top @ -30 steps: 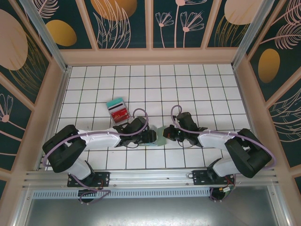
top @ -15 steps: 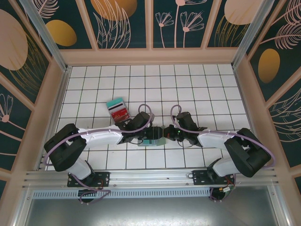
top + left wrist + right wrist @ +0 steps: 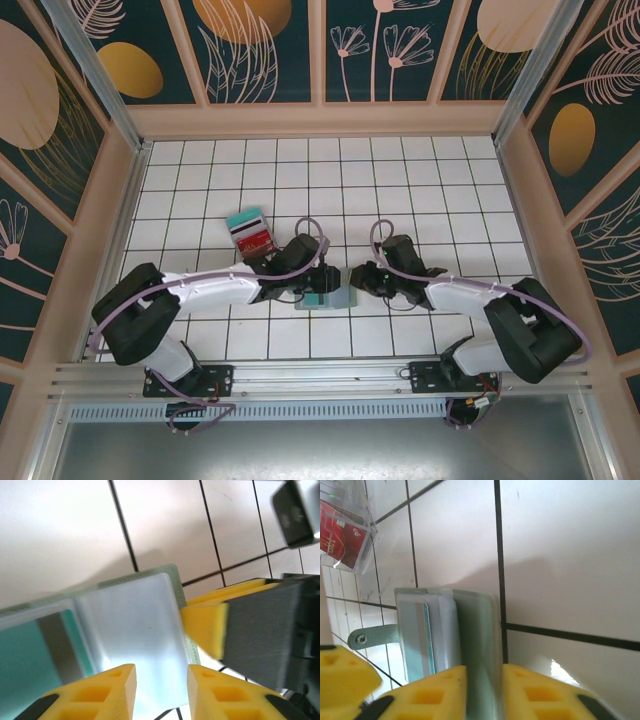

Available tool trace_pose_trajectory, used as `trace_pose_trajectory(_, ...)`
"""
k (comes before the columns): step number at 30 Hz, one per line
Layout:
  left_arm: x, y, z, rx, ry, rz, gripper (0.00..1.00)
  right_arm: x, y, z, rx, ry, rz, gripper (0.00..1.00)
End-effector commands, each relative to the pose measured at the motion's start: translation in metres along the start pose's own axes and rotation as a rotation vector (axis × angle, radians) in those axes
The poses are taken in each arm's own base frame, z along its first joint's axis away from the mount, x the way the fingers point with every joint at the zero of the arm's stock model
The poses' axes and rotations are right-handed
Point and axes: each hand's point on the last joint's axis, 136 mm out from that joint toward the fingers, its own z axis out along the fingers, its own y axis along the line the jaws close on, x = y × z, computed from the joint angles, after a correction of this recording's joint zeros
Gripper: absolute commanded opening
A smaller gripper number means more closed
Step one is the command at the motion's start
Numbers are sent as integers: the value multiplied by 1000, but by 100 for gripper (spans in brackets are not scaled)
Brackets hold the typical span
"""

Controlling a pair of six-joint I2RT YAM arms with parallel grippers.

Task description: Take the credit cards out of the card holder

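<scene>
The robot's right gripper holds the card holder's outer flap and the teal card's striped edge faces it, so it should let go of the flap and pinch the teal card's edge [image 3: 428, 637].
The grey-green card holder [image 3: 339, 300] lies open on the tiles between both arms. My right gripper [image 3: 484, 672] is shut on its upright outer flap [image 3: 476, 630]. My left gripper [image 3: 161, 672] hangs open just above the holder's pale blue-grey inner panel [image 3: 130, 620], with nothing between its fingers. A teal card with a grey stripe [image 3: 25, 650] sits in a slot pocket, and its edge [image 3: 426, 640] shows in the right wrist view. Another teal card [image 3: 246, 218] and a red card [image 3: 257, 240] lie on the tiles to the far left. No pale card can be made out.
The red card [image 3: 340, 542] lies close behind the holder. The holder's small strap tab [image 3: 372, 636] sticks out toward the left arm. The two grippers are nearly touching over the holder; the right gripper's finger [image 3: 205, 630] shows beside the panel. Wooden walls ring the tiled floor.
My left gripper has moved right, from beside the holder to over its inner panel. The right gripper has shifted slightly right and stays on the flap.
</scene>
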Motion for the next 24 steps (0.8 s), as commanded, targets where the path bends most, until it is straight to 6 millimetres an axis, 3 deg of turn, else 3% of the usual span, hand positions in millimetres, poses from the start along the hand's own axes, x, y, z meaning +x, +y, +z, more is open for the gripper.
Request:
trace_pose_trajectory(1, -2, 33, -11, -99, -32, -34, 31, -21, 9, -16, 21, -58, -47, 29)
trace_pose_trajectory(5, -2, 54, -17, -132, -47, -66, 27, -29, 20, -24, 25, -74, -74, 34)
trace_pose_trajectory(10, 2, 65, -13, -153, -34, -63, 22, -30, 44, -24, -46, -69, -92, 34)
trace_pose_trajectory(16, 10, 74, -7, -174, -9, -60, 18, -11, 62, -1, -102, 17, -82, 22)
trace_pose_trajectory(24, 23, 82, -2, -178, 30, -65, 11, 14, 68, 25, -134, 105, -74, 14)
